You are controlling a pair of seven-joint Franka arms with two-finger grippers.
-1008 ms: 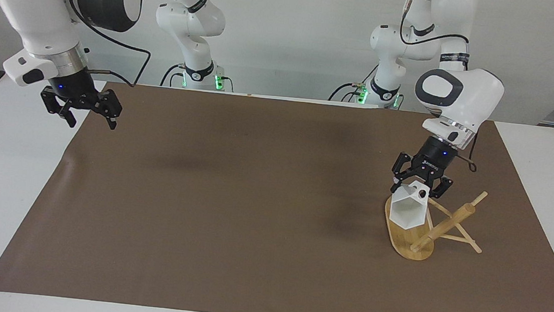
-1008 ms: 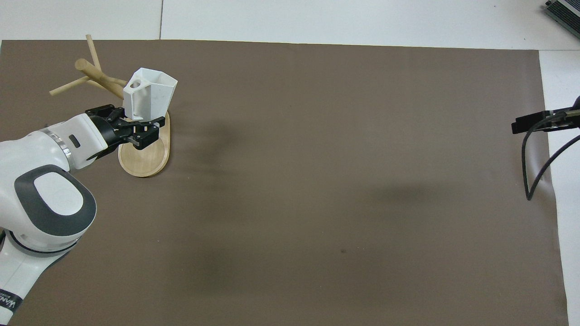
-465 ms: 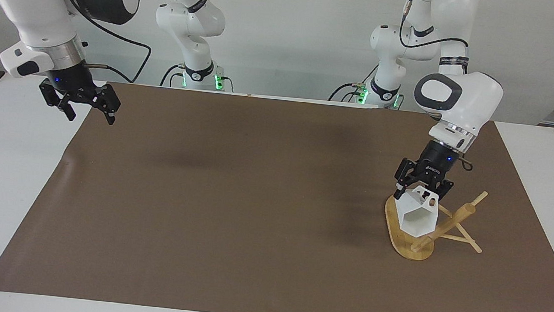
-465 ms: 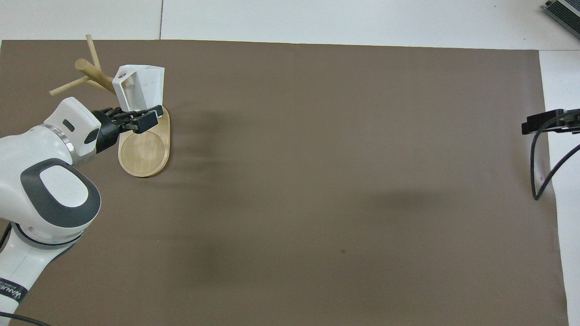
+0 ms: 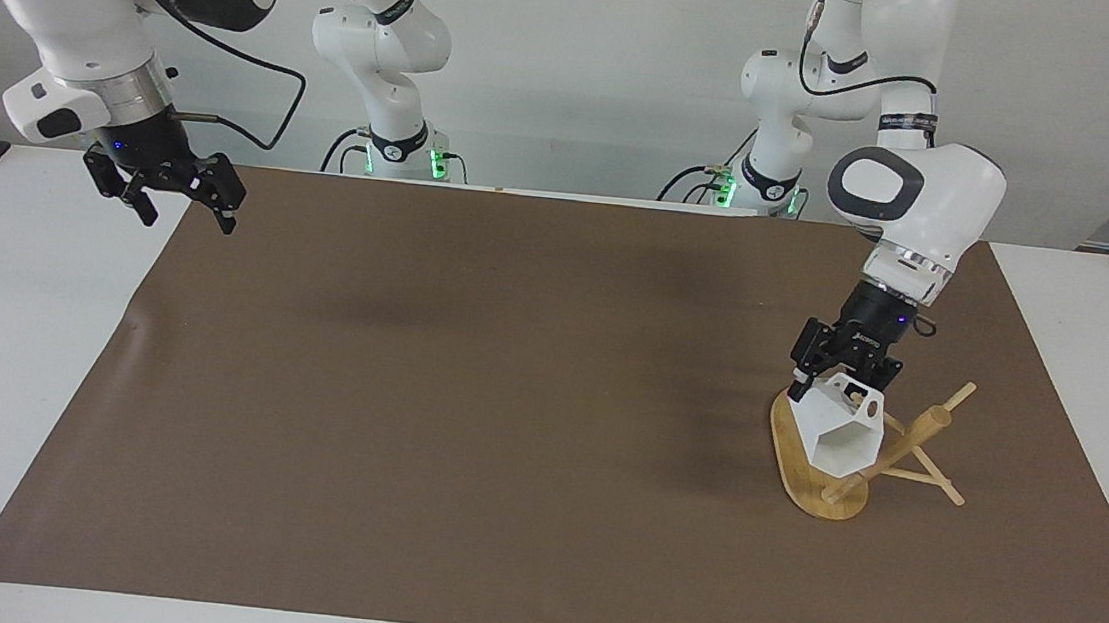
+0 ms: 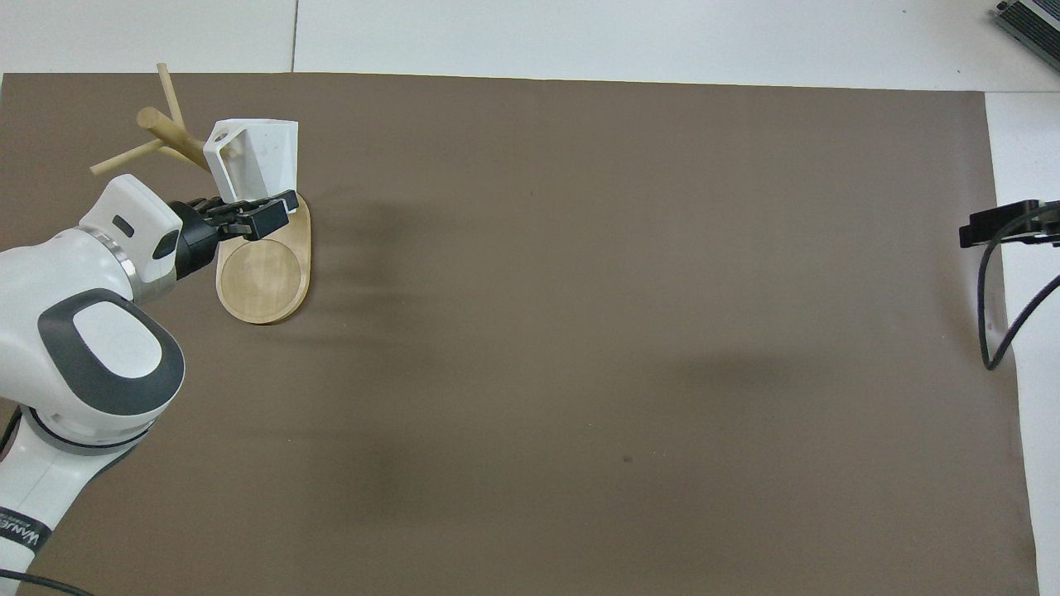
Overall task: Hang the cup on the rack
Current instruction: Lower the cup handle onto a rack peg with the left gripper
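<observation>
Next, I let go of the white cup, now tipped over the rack's base, with my left gripper on the rack's peg (image 6: 237,165) that points over the oval base.
The white faceted cup (image 5: 839,439) is tipped on its side over the bamboo rack's oval base (image 5: 788,452), its mouth turned away from the robots. Its handle lies against the rack's post (image 5: 904,448) and pegs. Whether a peg passes through the handle hole I cannot tell. My left gripper (image 5: 842,377) is shut on the cup from the robots' side. In the overhead view the cup (image 6: 261,161), rack base (image 6: 265,277) and left gripper (image 6: 248,211) show too. My right gripper (image 5: 185,216) is open, empty and raised over the mat's edge at the right arm's end.
A brown mat (image 5: 466,404) covers most of the white table (image 5: 1,323). A black cable loops from the right arm's wrist (image 6: 990,323). The rack's thin pegs (image 5: 941,481) stick out toward the left arm's end of the table.
My left gripper has slightly turned the already tipped cup, moving its handle toward the rack's post. My right gripper has risen and drawn back toward its end of the table.
</observation>
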